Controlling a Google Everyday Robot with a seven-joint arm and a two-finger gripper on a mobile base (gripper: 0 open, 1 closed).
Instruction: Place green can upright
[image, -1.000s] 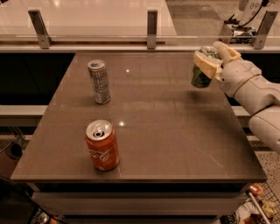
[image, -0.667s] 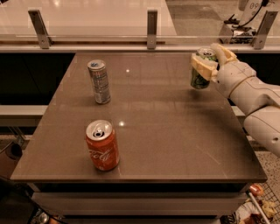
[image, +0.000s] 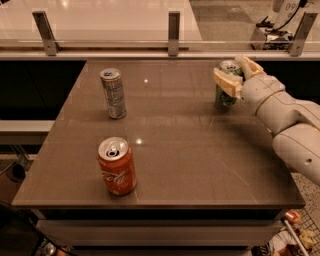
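The robot's gripper needs to release the green can upright on the brown table (image: 213, 110), just toward the silver-grey can from the arm.
The green can (image: 223, 98) stands upright at the far right of the brown table (image: 180, 160), its silver top facing up. My gripper (image: 236, 75) reaches in from the right on a white arm and is shut on the green can, one pale finger (image: 226, 81) across its near side and the other behind it. I cannot tell whether the can's base touches the table.
An orange-red Coca-Cola can (image: 116, 166) stands upright at the front left. A taller slim silver-grey can (image: 113, 93) stands at the far left. A glass rail with metal posts (image: 173, 33) runs behind the table. The table's right edge lies under my arm.
My gripper has moved slightly left and down with the green can held upright in it. The other two cans have not moved.
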